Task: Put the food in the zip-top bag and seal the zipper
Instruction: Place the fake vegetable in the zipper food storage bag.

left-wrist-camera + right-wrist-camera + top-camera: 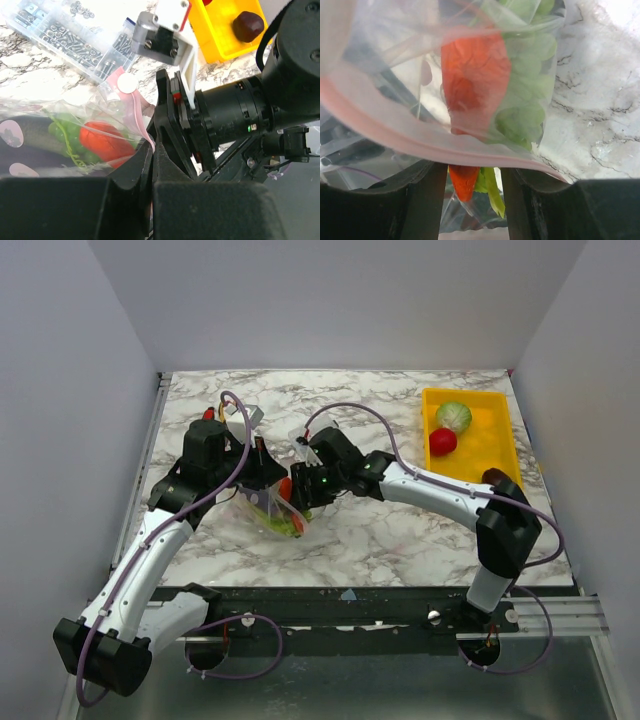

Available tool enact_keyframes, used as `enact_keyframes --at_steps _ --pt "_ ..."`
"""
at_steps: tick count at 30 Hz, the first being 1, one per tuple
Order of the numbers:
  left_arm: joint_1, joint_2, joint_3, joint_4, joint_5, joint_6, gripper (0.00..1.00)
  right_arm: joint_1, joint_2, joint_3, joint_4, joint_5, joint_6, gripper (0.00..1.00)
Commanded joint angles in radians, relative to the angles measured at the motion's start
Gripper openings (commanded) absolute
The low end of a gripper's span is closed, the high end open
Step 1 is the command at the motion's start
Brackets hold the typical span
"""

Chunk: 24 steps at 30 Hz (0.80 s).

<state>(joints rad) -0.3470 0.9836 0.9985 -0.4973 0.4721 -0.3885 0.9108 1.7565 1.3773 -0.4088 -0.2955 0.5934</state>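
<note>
The red piece's tip still sticks into the bag's opening by the zipper, so next my right gripper pushes it deeper into the bag (266,506) after gripping it.
The zip-top bag (268,516) hangs just above the table's middle, between both grippers. Through its clear plastic I see a red toy piece (100,142) and green grapes (64,131). My left gripper (152,150) is shut on the bag's mouth, and the pink zipper (134,107) runs out of its fingertips. My right gripper (472,197) stands open at the mouth. The zipper (420,145) lies across its fingertips, and the red piece (465,177) and a green pod (491,187) show in the gap without touching. A pale green cabbage (453,417) and a red fruit (442,441) lie in the yellow tray (490,440).
A rigid clear box of screws (60,35) stands behind the bag and a little to its right. The yellow tray (220,35) also holds a dark maroon piece (248,26). Grey walls close in the table on three sides.
</note>
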Motion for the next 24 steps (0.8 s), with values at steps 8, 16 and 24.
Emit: enact_keyframes --at_steps 8,16,24 --pt "0.002 -0.014 0.003 0.049 0.023 0.002 0.0 0.036 -0.024 -0.054 0.124 0.067 -0.031 0.32" --pt "0.002 -0.017 0.0 0.058 0.036 -0.001 0.0 0.036 0.079 0.049 0.151 0.023 -0.086 0.13" --pt "0.003 -0.027 -0.003 0.058 0.004 -0.004 0.0 0.036 0.046 -0.086 0.397 0.144 -0.062 0.4"
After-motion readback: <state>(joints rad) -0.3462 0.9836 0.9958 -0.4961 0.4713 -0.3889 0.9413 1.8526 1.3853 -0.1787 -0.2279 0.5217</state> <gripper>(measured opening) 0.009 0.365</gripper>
